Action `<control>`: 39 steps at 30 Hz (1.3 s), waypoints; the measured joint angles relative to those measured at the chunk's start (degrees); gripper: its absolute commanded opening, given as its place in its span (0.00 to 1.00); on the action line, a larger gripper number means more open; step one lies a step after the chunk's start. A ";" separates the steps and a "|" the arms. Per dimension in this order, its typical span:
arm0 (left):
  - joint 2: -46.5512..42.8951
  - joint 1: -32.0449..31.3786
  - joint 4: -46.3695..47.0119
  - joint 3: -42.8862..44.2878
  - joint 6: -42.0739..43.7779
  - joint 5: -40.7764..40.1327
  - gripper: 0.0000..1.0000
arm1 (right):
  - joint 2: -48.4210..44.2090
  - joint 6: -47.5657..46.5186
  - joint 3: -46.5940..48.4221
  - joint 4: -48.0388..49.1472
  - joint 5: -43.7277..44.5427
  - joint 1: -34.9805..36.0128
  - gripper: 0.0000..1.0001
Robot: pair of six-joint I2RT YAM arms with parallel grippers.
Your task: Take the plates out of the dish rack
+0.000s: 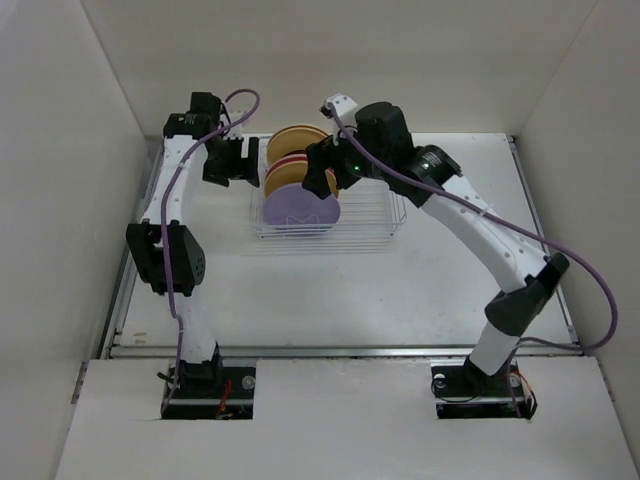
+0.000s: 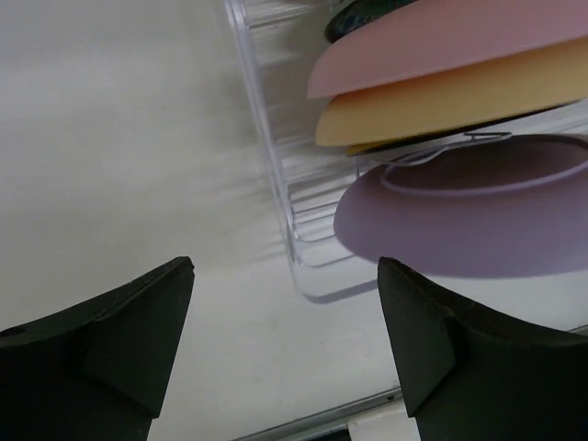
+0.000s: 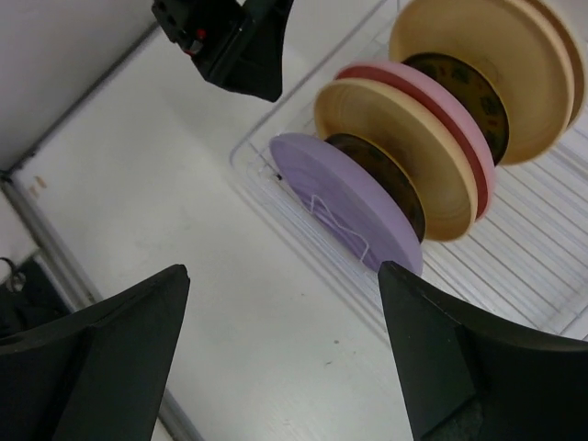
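Observation:
The fingers of my right gripper will close on the rim of the lavender plate (image 1: 337,203) (image 3: 409,248), on its side toward the empty half of the dish rack.
The wire dish rack (image 1: 372,228) stands at the table's back middle. Several plates stand on edge in its left half: a lavender plate (image 1: 300,212) nearest, then a tan-yellow plate (image 3: 404,152), a pink plate (image 3: 441,110) and a cream plate (image 3: 496,64) at the back. In the left wrist view the lavender plate (image 2: 478,216), the tan-yellow plate (image 2: 459,106) and the pink plate (image 2: 441,46) show beside the rack's corner (image 2: 299,248). My left gripper (image 1: 232,162) is open and empty just left of the rack. My right gripper (image 1: 322,168) is open and empty above the plates.
White walls enclose the table on the left, back and right. A metal rail (image 1: 340,350) runs along the table's near edge. The rack's right half (image 1: 385,205) holds no plates. Dark patterned plates (image 3: 459,87) stand between the coloured ones.

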 measured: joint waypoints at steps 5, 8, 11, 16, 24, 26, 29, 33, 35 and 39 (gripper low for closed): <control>6.08 -2.32 2.93 3.06 -0.70 -1.62 0.69 | 9.99 -2.80 1.51 -0.83 2.56 -0.07 0.86; 8.98 -2.14 3.32 3.10 -1.18 -3.02 0.68 | 16.02 -4.13 1.81 -1.55 3.93 -0.31 0.83; 11.04 -2.03 3.45 3.10 -1.57 -4.13 0.64 | 18.93 -5.62 1.97 -2.19 6.29 -0.81 0.78; 12.33 -2.23 3.96 3.04 -2.21 -4.22 0.50 | 21.99 -5.84 4.09 -2.10 7.50 -1.20 0.73; 13.00 -2.51 5.57 2.14 -4.09 -3.63 0.00 | 22.27 -9.03 2.89 0.31 14.60 -1.20 0.05; 13.00 -1.99 5.66 2.14 -4.28 -4.37 0.00 | 22.34 -10.10 2.23 0.90 17.97 -1.46 0.00; 13.03 -1.62 5.68 2.12 -4.76 -3.91 0.00 | 21.90 -9.53 1.46 1.55 20.24 -1.40 0.00; 13.03 -1.68 5.68 2.12 -5.42 -4.02 0.00 | 18.51 -9.49 -2.78 3.80 23.41 0.00 0.00; 13.03 -1.68 5.66 2.12 -6.05 -4.00 0.00 | 15.41 -9.44 -5.92 6.14 25.00 0.11 0.00; 13.05 -1.51 5.81 1.95 -7.63 -3.67 0.00 | 6.01 -7.30 -11.19 7.43 26.18 -0.70 0.00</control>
